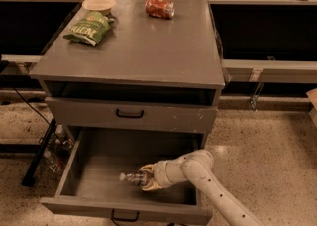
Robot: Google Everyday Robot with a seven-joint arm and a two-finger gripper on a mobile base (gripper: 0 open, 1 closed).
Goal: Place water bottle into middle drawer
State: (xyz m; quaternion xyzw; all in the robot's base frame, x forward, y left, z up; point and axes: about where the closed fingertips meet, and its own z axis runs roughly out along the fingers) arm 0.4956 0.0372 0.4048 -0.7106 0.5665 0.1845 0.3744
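My gripper needs to release the water bottle on the bottom of the drawer, just behind the black front handle (pixel 135 183).
The middle drawer (pixel 94 170) of the grey cabinet is pulled out, a plain grey tray with a black handle on its front. Inside it, near the front right, my gripper (pixel 143 180) is shut on the water bottle (pixel 131 177). The bottle is clear with a white cap and lies roughly on its side, cap pointing left, low over the drawer floor. My white arm (pixel 208 180) reaches in from the lower right over the drawer's front edge.
On the cabinet top (pixel 148 46) lie a green chip bag (pixel 89 27), a pale bowl (pixel 99 5) and a red crushed can (pixel 159 8). The drawer above (pixel 130 114) is closed. A black stand leg (pixel 38 155) and cables sit left of the cabinet.
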